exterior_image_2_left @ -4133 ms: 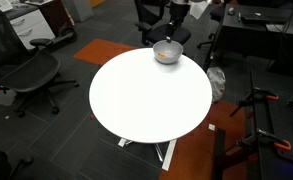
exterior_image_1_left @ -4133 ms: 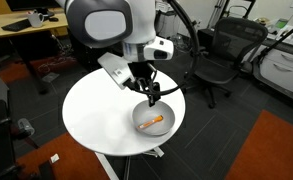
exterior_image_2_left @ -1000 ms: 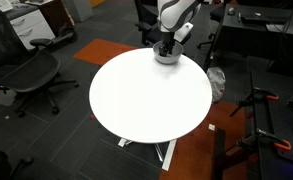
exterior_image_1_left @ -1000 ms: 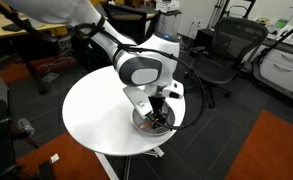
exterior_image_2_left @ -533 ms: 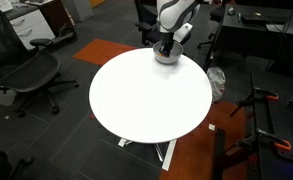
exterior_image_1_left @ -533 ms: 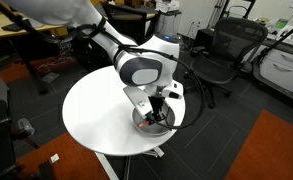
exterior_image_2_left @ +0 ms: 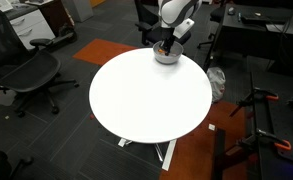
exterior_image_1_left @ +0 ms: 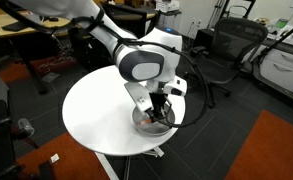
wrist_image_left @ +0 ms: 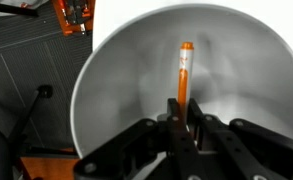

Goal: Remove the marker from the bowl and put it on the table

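My gripper has the orange marker. I should let go of it on the bare white tabletop [exterior_image_1_left: 114, 116], close beside the grey-white bowl.
In the wrist view the orange marker [wrist_image_left: 185, 75] runs straight away from me over the inside of the grey-white bowl [wrist_image_left: 116, 70]. My gripper [wrist_image_left: 184, 118] is shut on the marker's near end, the black fingers [wrist_image_left: 172, 125] pressed against both its sides. In both exterior views the gripper [exterior_image_1_left: 160, 112] [exterior_image_2_left: 165, 47] reaches down into the bowl [exterior_image_1_left: 143, 125] [exterior_image_2_left: 167, 60], which stands near the rim of the round white table [exterior_image_1_left: 91, 110] [exterior_image_2_left: 146, 95]. From outside, the gripper hides part of the marker.
Black office chairs [exterior_image_1_left: 216, 55] [exterior_image_2_left: 26, 72] stand around the table on dark carpet with an orange patch [exterior_image_1_left: 271, 150]. A wooden desk [exterior_image_1_left: 26, 30] is behind. Orange and black clamps are fixed to a black bench beside the table.
The gripper has closed on the marker inside the bowl over the last second. The arm has moved down; earlier it hung above the bowl with the marker lying free.
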{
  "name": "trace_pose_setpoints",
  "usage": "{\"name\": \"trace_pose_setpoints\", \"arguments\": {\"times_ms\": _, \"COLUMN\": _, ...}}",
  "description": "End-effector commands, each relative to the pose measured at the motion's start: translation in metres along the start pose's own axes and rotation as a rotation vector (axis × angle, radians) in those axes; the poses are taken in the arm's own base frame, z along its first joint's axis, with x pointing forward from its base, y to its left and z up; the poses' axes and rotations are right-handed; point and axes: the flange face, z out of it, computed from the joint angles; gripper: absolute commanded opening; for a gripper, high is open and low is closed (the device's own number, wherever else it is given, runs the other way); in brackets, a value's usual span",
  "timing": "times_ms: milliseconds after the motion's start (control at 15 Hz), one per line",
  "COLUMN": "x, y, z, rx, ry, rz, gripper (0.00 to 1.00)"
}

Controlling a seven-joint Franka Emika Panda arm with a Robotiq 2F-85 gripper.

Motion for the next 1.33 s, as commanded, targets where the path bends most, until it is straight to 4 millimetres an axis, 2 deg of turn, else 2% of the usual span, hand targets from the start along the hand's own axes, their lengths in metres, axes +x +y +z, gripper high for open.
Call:
{"name": "trace_pose_setpoints", "arguments": {"times_ms": 0, "x": -0.023, "y": 0.001, "z": -0.048, "rx": -0.013, "ry": 0.043, "rz": 0.029, "gripper": 0.03}}
{"name": "trace_pose_setpoints", "arguments": {"times_ms": 267, "x": -0.049, "y": -0.003, "z": -0.089, "rx": -0.022, "ry": 0.093, "rz": 0.016, "gripper": 0.03}}
{"name": "trace_pose_setpoints", "arguments": {"times_ms": 600, "x": -0.082, "y": -0.032, "z": -0.128, "rx": -0.043, "ry": 0.171, "rz": -0.022, "gripper": 0.03}}
{"name": "trace_pose_setpoints", "arguments": {"times_ms": 933, "x": -0.115, "y": -0.079, "z": -0.141, "rx": -0.066, "ry": 0.196, "rz": -0.105, "gripper": 0.03}}
{"name": "trace_pose_setpoints", "arguments": {"times_ms": 1267, "x": -0.148, "y": -0.117, "z": -0.131, "rx": -0.025, "ry": 0.154, "rz": -0.223, "gripper": 0.03}}
